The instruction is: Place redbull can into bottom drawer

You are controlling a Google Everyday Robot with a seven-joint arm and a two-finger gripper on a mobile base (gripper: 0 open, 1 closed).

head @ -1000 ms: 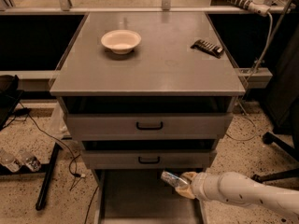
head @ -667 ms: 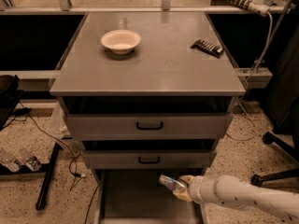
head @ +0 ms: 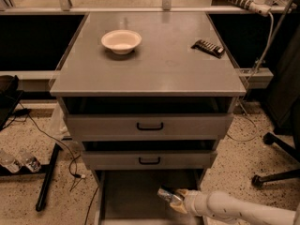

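The robot's gripper needs to release the redbull can on the flat grey inside of the bottom drawer [head: 164,208], near the middle.
The redbull can [head: 165,194], slim and silver with bluish marks, lies tilted in my gripper [head: 176,201], which is shut on it. The white arm reaches in from the lower right. The can hangs over the right part of the bottom drawer [head: 129,198], a pulled-out grey tray with a flat floor, a little above that floor. I cannot tell whether the can touches the floor.
Two upper drawers with black handles [head: 150,125] are above. On the cabinet top stand a white bowl [head: 121,41] and a dark ribbed bar [head: 208,48]. A chair base [head: 276,172] is at right; cables and a black pole [head: 47,182] are at left.
My gripper with the can has moved a little left and lower, deeper over the bottom drawer.
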